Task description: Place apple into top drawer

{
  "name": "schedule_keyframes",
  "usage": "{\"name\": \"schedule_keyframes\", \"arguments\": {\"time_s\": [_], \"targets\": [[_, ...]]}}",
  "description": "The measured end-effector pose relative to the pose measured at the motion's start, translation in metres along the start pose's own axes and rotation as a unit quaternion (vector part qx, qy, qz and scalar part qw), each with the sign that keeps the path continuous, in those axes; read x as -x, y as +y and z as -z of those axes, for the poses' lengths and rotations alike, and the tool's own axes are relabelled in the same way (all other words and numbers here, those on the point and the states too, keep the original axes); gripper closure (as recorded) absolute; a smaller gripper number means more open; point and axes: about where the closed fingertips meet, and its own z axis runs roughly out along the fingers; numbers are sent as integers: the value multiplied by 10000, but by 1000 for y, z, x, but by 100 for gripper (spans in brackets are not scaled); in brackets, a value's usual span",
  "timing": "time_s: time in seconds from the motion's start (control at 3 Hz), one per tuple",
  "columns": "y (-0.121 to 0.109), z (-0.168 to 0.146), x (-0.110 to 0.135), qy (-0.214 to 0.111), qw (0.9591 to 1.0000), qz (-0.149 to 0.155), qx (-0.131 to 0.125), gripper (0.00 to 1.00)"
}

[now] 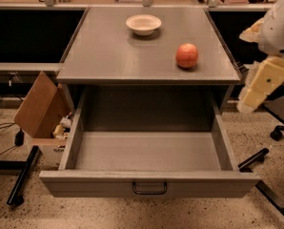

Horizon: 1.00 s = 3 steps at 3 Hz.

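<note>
Next, I should move my gripper to the red-orange apple on the cabinet top and close it on the apple's side (193, 57) away from the bowl.
The red-orange apple (187, 55) sits on the grey cabinet top (108, 51), toward its right front. The top drawer (149, 149) is pulled wide open below it, and its inside shows bare. The drawer's flat front panel carries a small dark handle (149, 189) at its centre. My gripper (261, 84), cream-coloured under a white arm housing, hangs at the right edge of the view. It is off the cabinet's right side, right of the apple and slightly lower, and holds nothing I can see.
A cream-white shallow bowl (143, 24) stands at the back of the cabinet top. An open cardboard box (41, 106) with small items leans on the floor at the left. Black stand legs (20, 182) and a chair base (275, 133) lie on the speckled floor on both sides.
</note>
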Motion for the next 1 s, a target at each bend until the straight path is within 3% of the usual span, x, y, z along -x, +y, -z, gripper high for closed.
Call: {"name": "schedule_keyframes", "arguments": {"time_s": [0.33,0.67,1.0], "targets": [[-67,-36,5,-671,9972,-287,-131,0],[-108,-62,10,-1110,9919,-604,-103,0],[-150,-104,38,-1818,9782,-1006,58,0]]}}
